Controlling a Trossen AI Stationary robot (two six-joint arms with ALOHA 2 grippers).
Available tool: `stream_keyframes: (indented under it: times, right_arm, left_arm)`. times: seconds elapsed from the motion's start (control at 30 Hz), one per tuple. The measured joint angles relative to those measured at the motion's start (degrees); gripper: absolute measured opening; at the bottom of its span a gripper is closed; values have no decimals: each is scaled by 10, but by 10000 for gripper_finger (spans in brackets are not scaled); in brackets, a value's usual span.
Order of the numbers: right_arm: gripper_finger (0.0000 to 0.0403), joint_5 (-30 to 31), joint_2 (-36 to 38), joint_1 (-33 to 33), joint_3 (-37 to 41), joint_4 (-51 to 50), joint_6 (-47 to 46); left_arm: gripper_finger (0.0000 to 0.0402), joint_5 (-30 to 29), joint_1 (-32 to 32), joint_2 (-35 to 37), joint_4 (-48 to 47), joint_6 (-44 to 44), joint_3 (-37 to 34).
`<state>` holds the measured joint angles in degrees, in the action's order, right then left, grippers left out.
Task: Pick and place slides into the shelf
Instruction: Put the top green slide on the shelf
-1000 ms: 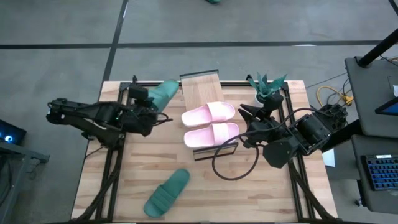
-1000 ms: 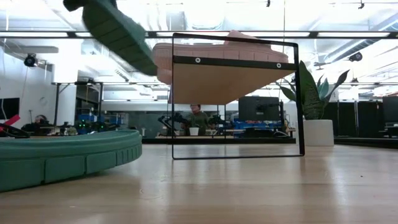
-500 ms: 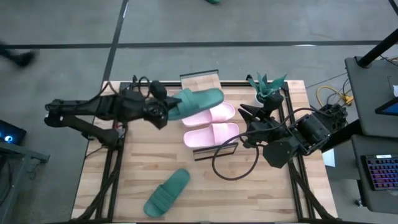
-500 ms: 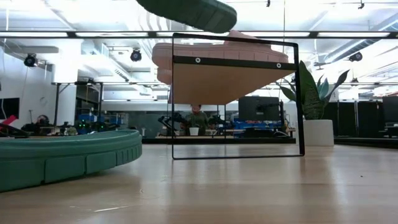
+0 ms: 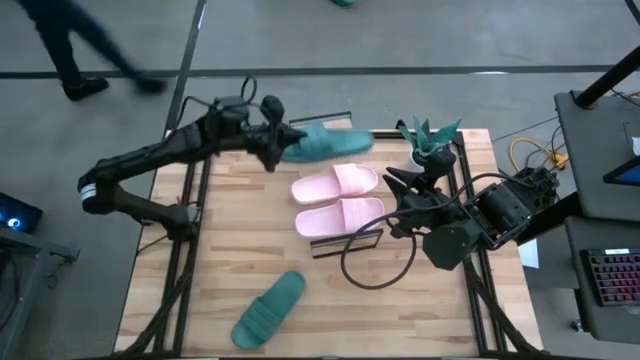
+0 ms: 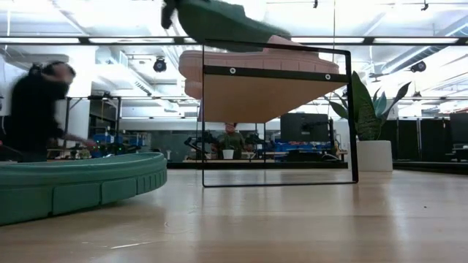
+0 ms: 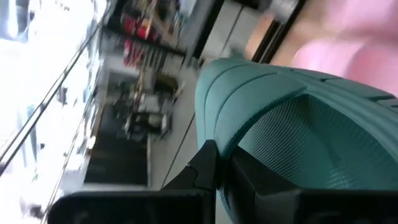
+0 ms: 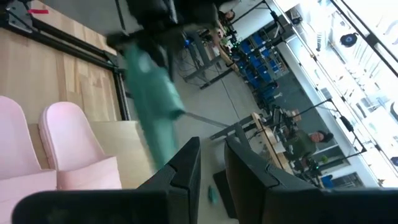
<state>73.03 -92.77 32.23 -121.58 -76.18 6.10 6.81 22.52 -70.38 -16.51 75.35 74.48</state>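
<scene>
The teal slide will go down from my left gripper onto the shelf's far end (image 5: 322,133), in the spot that lies beyond the pink slides.
My left gripper (image 5: 278,143) is shut on a dark teal slide (image 5: 328,143), which it holds in the air over the far end of the shelf (image 5: 321,124). In the low view this slide (image 6: 223,23) hangs just above the shelf's top (image 6: 265,93). Two pale pink slides (image 5: 336,183) (image 5: 341,215) lie side by side on the shelf's plank. A second teal slide (image 5: 268,310) rests sole-down on the table near its front edge. My right gripper (image 5: 392,200) waits level at the shelf's right side, slightly open, with nothing between its fingers. My left gripper pinches the teal slide by the rim of its left-hand end (image 7: 231,144) between its two fingers (image 7: 205,167). The fingers come about level from the table's left and lie along the slide. The slide juts out beyond them, lifted clear of shelf and table.
A potted plant (image 5: 430,140) stands at the table's far right corner. A black cable (image 5: 375,262) loops from my right arm through the air near the shelf's front end. A person (image 5: 70,45) walks on the floor beyond the far left corner. Bare wood lies left of the shelf.
My left gripper has swung from the shelf's left side toward the table's far edge and right, rising a little and rolling its wrist. The teal slide has gone with it, turned to lie crosswise over the shelf's far end. A person has walked into view.
</scene>
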Motion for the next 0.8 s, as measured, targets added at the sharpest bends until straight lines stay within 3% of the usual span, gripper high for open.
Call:
stream_keyframes:
  times: [0.17, 0.37, 0.8]
  right_arm:
    - [63, -1, 0, 0, 0, 0, -1]
    - [63, -1, 0, 0, 0, 0, -1]
    - [63, -1, 0, 0, 0, 0, -16]
  left_arm:
    - [0, 4, 51, -49, 45, -9, 0]
    - [0, 36, 56, -97, 60, 11, -1]
    - [0, 38, 116, -136, 72, 6, -20]
